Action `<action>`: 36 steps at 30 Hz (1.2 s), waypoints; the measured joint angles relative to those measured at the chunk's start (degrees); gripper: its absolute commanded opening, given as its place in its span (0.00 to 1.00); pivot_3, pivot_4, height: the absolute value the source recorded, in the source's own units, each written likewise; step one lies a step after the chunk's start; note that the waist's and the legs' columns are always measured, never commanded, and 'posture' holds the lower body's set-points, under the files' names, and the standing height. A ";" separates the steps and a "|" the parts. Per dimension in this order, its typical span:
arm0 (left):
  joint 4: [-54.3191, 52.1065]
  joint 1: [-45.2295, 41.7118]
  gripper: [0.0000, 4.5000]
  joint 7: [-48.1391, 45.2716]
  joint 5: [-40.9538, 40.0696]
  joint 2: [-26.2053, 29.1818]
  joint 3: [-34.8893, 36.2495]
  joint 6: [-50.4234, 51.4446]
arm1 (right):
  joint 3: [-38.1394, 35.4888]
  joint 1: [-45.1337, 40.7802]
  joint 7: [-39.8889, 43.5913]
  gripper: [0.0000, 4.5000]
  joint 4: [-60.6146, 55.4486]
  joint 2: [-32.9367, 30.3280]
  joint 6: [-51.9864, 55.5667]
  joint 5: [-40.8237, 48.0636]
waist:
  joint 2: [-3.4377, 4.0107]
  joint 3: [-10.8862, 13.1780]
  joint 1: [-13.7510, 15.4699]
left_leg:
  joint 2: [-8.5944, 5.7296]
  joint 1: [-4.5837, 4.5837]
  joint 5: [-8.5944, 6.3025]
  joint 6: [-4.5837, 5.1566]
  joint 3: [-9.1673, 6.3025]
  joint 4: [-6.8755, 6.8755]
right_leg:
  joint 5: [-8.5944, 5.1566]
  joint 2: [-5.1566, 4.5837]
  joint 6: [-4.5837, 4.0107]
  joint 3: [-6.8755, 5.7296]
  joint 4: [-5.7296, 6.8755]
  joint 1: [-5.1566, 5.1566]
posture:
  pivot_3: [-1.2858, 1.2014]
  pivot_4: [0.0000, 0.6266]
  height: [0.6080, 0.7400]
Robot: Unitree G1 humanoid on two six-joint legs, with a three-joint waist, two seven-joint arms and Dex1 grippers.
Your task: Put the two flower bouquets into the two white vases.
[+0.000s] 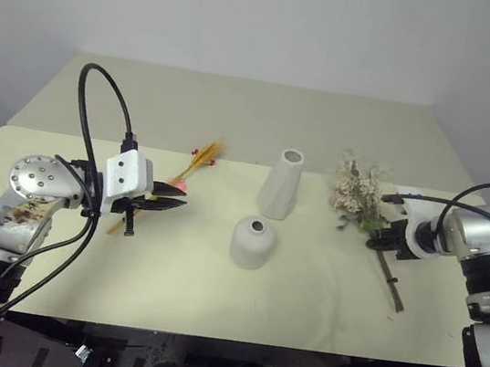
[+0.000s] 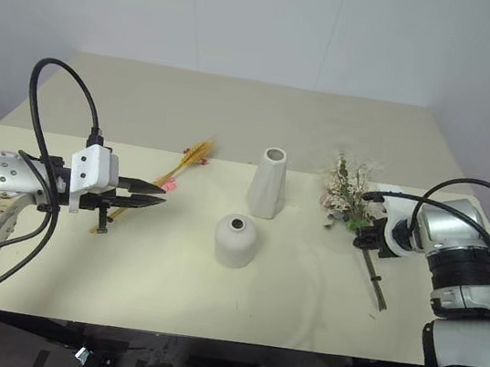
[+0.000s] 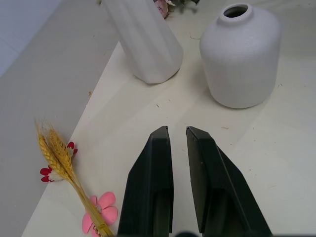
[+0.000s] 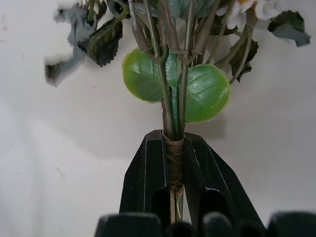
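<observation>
I will release the bushy cream-pink bouquet from my right gripper in the opening of the tall white cone vase (image 1: pixel 292 157).
The slim golden wheat-like bouquet (image 1: pixel 198 162) lies on the table with its heads just beyond and to the right of my left gripper (image 1: pixel 174 202), whose fingers stand almost together with nothing between them. The tall white cone vase (image 1: pixel 282 184) stands mid-table, and the short squat vase (image 1: pixel 253 243) sits just in front of it. At the right, the bushy cream-pink bouquet (image 1: pixel 358 191) lies on the table with its brown stems pointing toward the front edge. My right gripper (image 4: pixel 174 140) is shut on those stems just below two round green leaves (image 4: pixel 205 93).
The cream table (image 1: pixel 318 314) runs into a second section (image 1: pixel 238 109) behind it, up to a white wall. A black cable (image 1: pixel 98 115) loops above my left arm. The bushy bouquet's stem end (image 1: pixel 392 289) sticks out near the front right.
</observation>
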 measured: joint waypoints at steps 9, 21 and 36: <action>0.69 -0.40 0.14 0.03 0.59 0.11 -0.02 -0.03 | -18.50 2.10 -26.44 0.05 -16.22 12.13 -30.47 -6.33 | 0.02 0.00 -0.69 | 0.03 -0.03 0.07 -0.12 -0.02 -0.08 | 0.02 0.03 -0.01 0.03 0.37 -0.11 | 0.52 0.24 1.00; 1.02 -0.81 0.14 -0.99 0.88 0.88 -0.02 0.19 | -34.46 1.73 -23.88 0.05 -31.34 30.52 -48.66 16.55 | 0.07 0.00 -0.72 | 0.03 0.10 0.07 -0.12 -0.05 0.02 | 0.03 0.04 0.00 0.04 0.59 -0.03 | 0.52 0.24 1.00; 0.96 -0.78 0.14 -0.91 1.07 0.93 0.00 0.28 | -28.55 5.18 -25.78 0.05 -31.83 37.49 -48.63 18.13 | 0.10 0.01 -1.63 | 0.03 0.17 0.09 -0.14 -0.05 -0.01 | 0.03 0.05 -0.01 0.07 0.68 -0.05 | 0.52 0.24 1.00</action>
